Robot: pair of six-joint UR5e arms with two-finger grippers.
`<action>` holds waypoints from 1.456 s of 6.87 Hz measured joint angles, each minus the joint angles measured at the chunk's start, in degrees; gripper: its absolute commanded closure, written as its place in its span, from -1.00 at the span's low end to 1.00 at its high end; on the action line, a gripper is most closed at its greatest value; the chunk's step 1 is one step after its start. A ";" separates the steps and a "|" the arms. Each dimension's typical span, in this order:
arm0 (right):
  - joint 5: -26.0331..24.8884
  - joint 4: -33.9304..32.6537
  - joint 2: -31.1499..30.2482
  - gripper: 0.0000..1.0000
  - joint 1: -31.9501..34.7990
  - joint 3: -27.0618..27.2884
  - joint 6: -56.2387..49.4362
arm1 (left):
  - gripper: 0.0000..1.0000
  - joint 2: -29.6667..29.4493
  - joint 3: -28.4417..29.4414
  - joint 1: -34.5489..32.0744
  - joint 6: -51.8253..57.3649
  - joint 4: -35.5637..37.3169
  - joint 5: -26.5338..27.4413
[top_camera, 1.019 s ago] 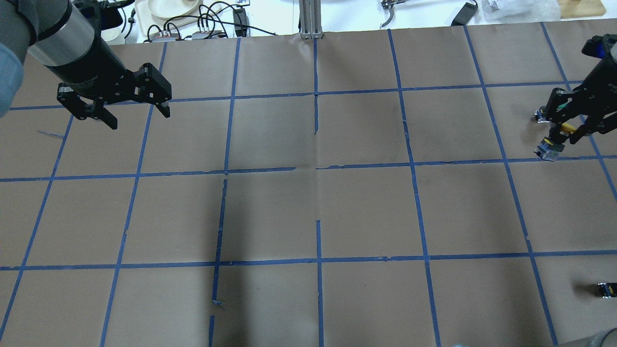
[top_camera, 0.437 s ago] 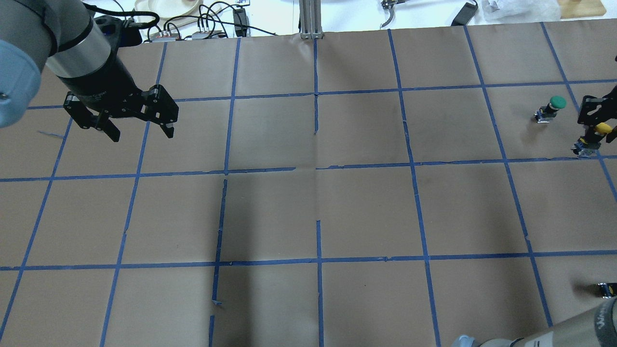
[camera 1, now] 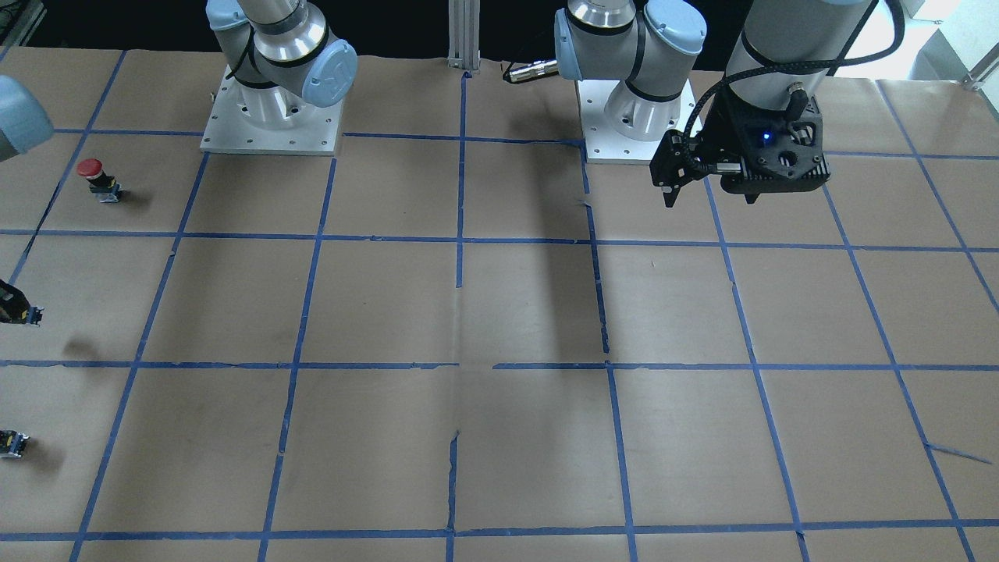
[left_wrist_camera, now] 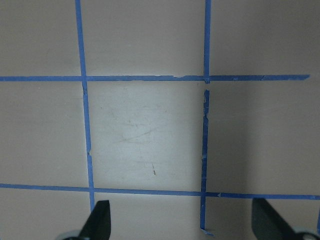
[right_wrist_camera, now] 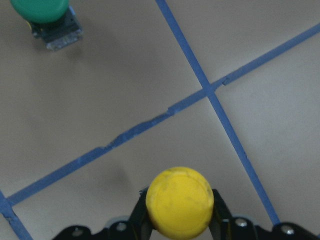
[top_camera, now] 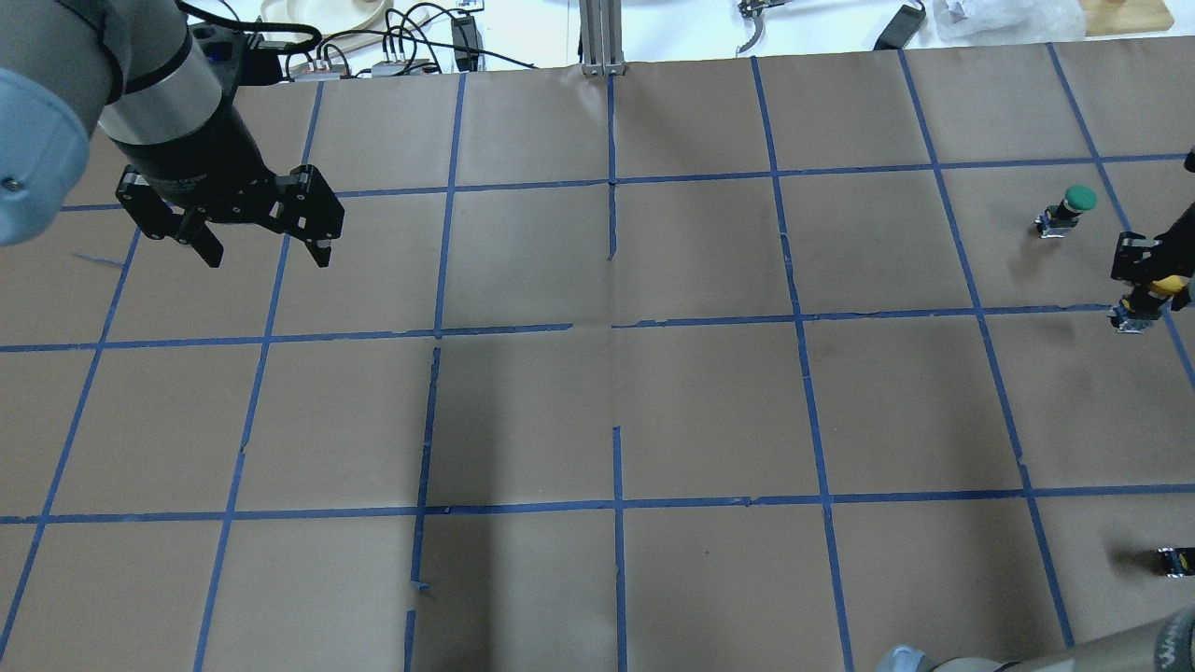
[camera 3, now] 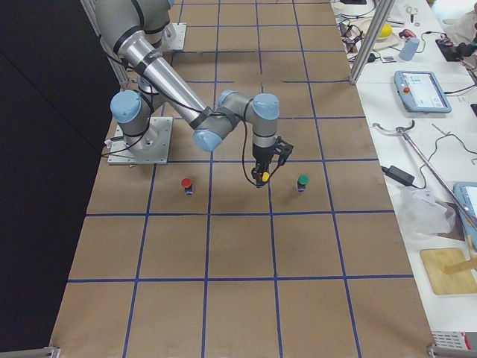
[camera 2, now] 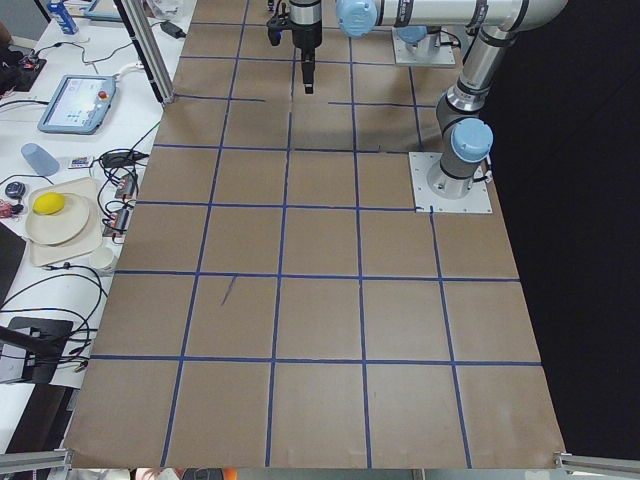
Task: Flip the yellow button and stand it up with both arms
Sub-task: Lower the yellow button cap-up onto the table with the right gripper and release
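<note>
Next, I release the yellow button from my right gripper on the table across the blue tape line from the red-capped button (camera 1: 60,292).
The yellow button (right_wrist_camera: 180,200) sits cap-up between my right gripper's (right_wrist_camera: 180,215) fingers (right_wrist_camera: 139,216), its body hidden under the cap. In the overhead view the right gripper (top_camera: 1150,275) is at the far right edge, shut on the yellow button (top_camera: 1158,286). The button hangs over a blue tape line and seems slightly above the paper. It also shows in the exterior right view (camera 3: 262,177). My left gripper (top_camera: 268,254) is open and empty above the far left of the table, far from the button. Its fingertips (left_wrist_camera: 100,220) frame bare paper.
A green-capped button (top_camera: 1072,207) stands just beyond the right gripper, also in the right wrist view (right_wrist_camera: 42,15). A red-capped button (camera 1: 95,178) stands nearer the robot base (camera 1: 269,117). Brown paper with blue tape grid (top_camera: 611,327) covers the table.
The right gripper has carried the yellow button rightward to the view's edge, uncovering the green button. The left gripper has shifted right and slightly toward the robot, still open.
</note>
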 measured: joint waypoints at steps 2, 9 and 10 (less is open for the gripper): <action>0.53 -5.88 -3.56 1.00 -2.11 6.70 -0.15 | -1.00 0.30 -0.02 0.04 -0.11 -0.19 0.24; 3.31 -16.59 -4.58 0.94 -5.19 15.10 -2.98 | -1.00 1.07 0.25 0.76 -0.62 -2.35 -0.19; 3.39 -18.88 -3.19 0.55 -5.39 15.15 -3.56 | -1.00 1.13 0.46 0.65 -0.63 -2.32 -0.32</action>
